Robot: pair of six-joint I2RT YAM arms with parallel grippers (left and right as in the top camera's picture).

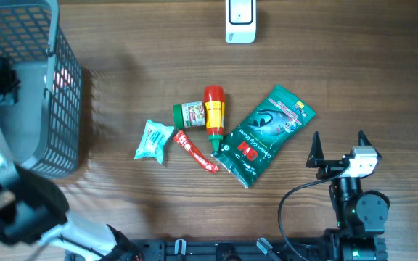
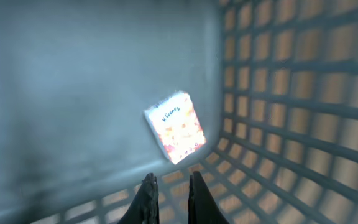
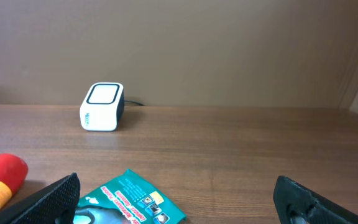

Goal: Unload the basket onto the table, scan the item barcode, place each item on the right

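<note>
Next, my left gripper lowers its shut, empty fingers close to the orange-and-white packet, then opens them and grips the packet's end [image 2: 186,149] near the mesh.
A small orange-and-white packet [image 2: 175,126] lies on the floor of the grey mesh basket [image 1: 65,109]. My left gripper [image 2: 172,178] hangs inside the basket just above that packet, shut, with nothing between its fingers. The white barcode scanner [image 1: 239,22] stands at the far edge of the table and also shows in the right wrist view as the scanner [image 3: 102,106]. My right gripper [image 1: 339,139] rests open and empty near the front right, just right of a green pouch [image 1: 265,134].
Mid-table lie a red-and-yellow bottle [image 1: 214,112], a small green jar [image 1: 189,113], a red stick pack [image 1: 194,151] and a pale teal packet [image 1: 154,139]. The basket fills the far left. The left arm's black links cross the left edge.
</note>
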